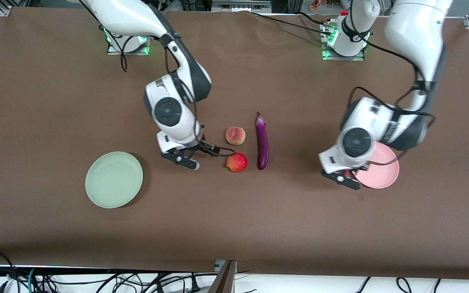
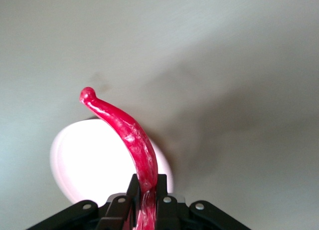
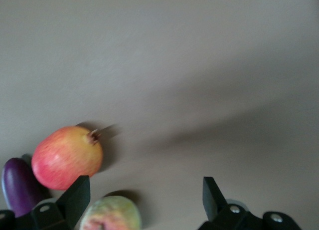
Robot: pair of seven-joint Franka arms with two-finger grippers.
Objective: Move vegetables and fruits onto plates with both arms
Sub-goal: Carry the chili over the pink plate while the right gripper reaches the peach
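The red chili pepper, still over the pink plate's edge, will be let go by my left gripper on the eggplant's side of the pink plate [image 1: 369,156] [image 2: 132,157].
My left gripper [image 1: 342,178] is shut on the curved red chili pepper [image 2: 130,135] and holds it over the edge of the pink plate [image 1: 382,171]; the plate shows pale under the chili in the left wrist view [image 2: 84,165]. My right gripper [image 1: 185,158] is open and empty, low over the table beside the shiny red fruit [image 1: 237,162], toward the green plate [image 1: 114,179]. The peach [image 1: 235,135] lies farther from the front camera than the red fruit. The purple eggplant [image 1: 262,140] lies beside both fruits. The right wrist view shows the open gripper [image 3: 144,190], red fruit [image 3: 67,157], peach [image 3: 110,215] and eggplant [image 3: 17,187].
The brown table cover [image 1: 234,219] spreads wide around the things. Both arm bases stand along the table edge farthest from the front camera. Cables hang below the table edge nearest the front camera.
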